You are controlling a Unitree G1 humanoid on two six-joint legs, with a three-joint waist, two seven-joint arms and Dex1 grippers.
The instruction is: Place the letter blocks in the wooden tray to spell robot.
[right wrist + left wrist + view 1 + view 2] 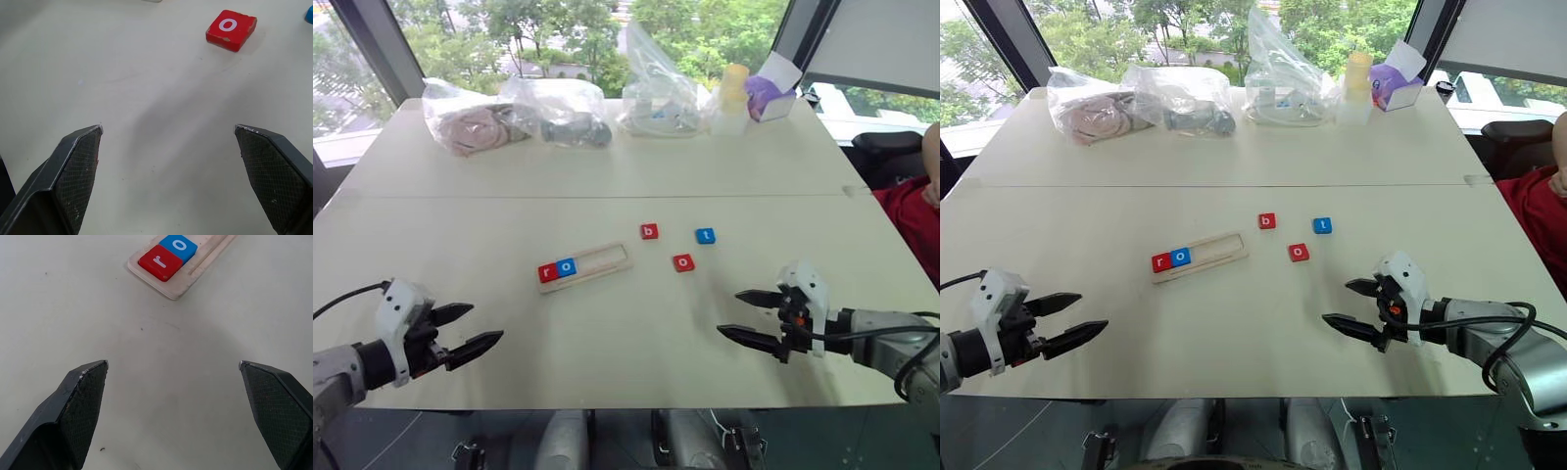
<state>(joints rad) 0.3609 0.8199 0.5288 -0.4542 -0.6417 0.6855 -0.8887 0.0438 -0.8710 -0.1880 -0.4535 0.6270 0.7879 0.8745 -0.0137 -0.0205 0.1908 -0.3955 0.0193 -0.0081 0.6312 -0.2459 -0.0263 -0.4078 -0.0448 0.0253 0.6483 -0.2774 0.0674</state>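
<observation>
The robot's right gripper will next close on the sides of the red b block (649, 231), since b comes after the blue o block in robot.
The wooden tray (607, 259) lies mid-table, slightly slanted. A red r block (548, 273) and a blue o block (567, 266) sit side by side in its left end. Loose on the table to the tray's right lie a red b block (649, 232), a blue t block (705, 236) and a red o block (683, 262). My left gripper (484, 328) hovers open near the table's front left, empty. At the front right my right gripper (732, 313) is open too, nothing between its fingers, a little nearer than the red o block (230, 29).
Along the table's far edge stand several clear plastic bags (563, 113), a yellow-white bottle (732, 98) and a purple tissue box with a white tissue sticking out. A person in red (915, 211) sits past the table's right edge.
</observation>
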